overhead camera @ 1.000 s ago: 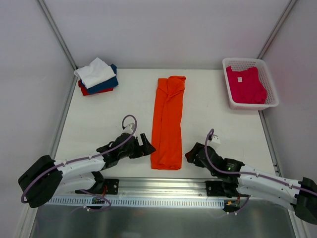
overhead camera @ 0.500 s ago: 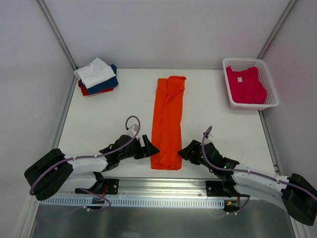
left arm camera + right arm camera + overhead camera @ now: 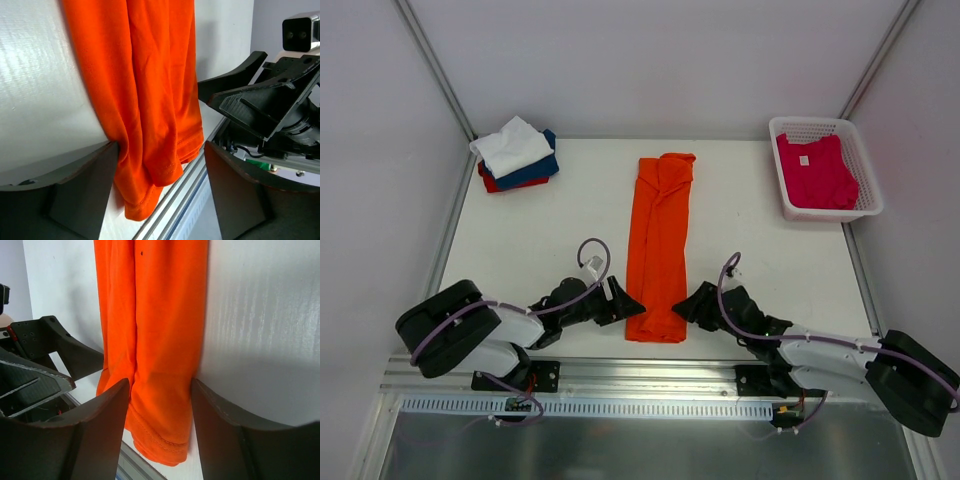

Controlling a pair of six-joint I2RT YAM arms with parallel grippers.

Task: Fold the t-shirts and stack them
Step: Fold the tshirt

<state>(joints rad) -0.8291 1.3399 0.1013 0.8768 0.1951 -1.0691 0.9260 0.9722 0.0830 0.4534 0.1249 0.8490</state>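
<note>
The orange t-shirt's side meets my left gripper's fingers too far from its hem, so next I move that gripper back and pinch the hem's corner (image 3: 631,336).
A bright orange t-shirt (image 3: 660,235) lies folded into a long strip down the middle of the table. My left gripper (image 3: 628,303) is low at the strip's near-left corner. It is open, and the hem (image 3: 150,165) hangs between its fingers (image 3: 80,195), touching only the left one. My right gripper (image 3: 682,303) is at the near-right corner, open, with its fingers (image 3: 225,435) straddling the hem (image 3: 165,405). A magenta-pink t-shirt (image 3: 815,170) lies in the basket. White (image 3: 512,145), navy (image 3: 535,170) and red (image 3: 495,184) folded t-shirts are stacked at the back left.
The white mesh basket (image 3: 872,190) stands at the back right corner. The metal rail (image 3: 650,375) runs along the table's near edge, just below the orange hem. Each wrist view shows the other gripper across the cloth.
Both grippers have slid inward along the near edge and now bracket the orange shirt's hem corners. Their jaws have narrowed a little.
</note>
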